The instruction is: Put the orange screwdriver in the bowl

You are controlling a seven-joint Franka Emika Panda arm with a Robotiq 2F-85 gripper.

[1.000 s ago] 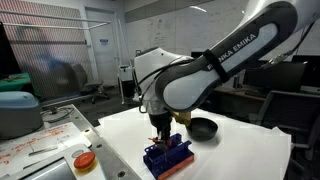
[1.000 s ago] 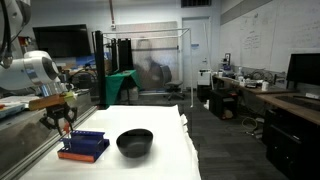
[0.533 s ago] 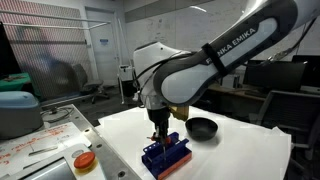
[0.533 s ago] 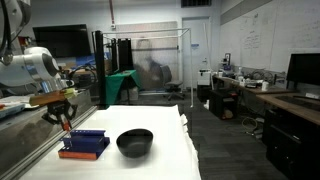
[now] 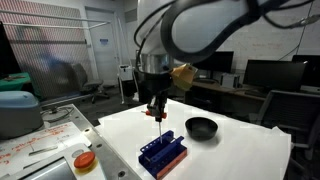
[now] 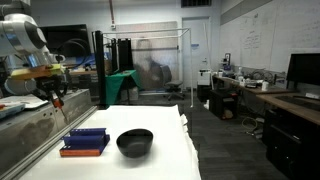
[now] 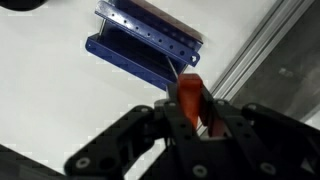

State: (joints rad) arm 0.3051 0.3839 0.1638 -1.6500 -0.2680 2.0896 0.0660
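Observation:
My gripper needs to drop the orange screwdriver inside the black bowl (image 5: 199, 131) (image 7: 23, 4), toward the bowl's side nearest the blue ribbed rack. The screwdriver's tip is now only just above the rack.
My gripper (image 5: 155, 108) is shut on the orange screwdriver (image 7: 188, 97) and holds it upright, its tip only just above the blue ribbed rack (image 5: 163, 156). Its thin shaft points down in an exterior view (image 5: 159, 128). In the wrist view the orange-red handle sits between the fingers (image 7: 206, 112), with the rack (image 7: 142, 52) below on the white table. The black bowl (image 5: 202, 127) stands on the table beyond the rack; it also shows in an exterior view (image 6: 135, 143), beside the rack (image 6: 85, 143). The gripper (image 6: 55, 98) is above and to the left of the rack there.
A round orange disc with a white rim (image 5: 84, 160) lies on the side bench, next to a teal bin (image 5: 17, 108). The white table (image 5: 240, 155) has a metal rail along one edge (image 7: 255, 50). Desks with monitors stand behind.
My gripper has risen straight up from the blue rack with the orange screwdriver in it. Rack and bowl have not moved.

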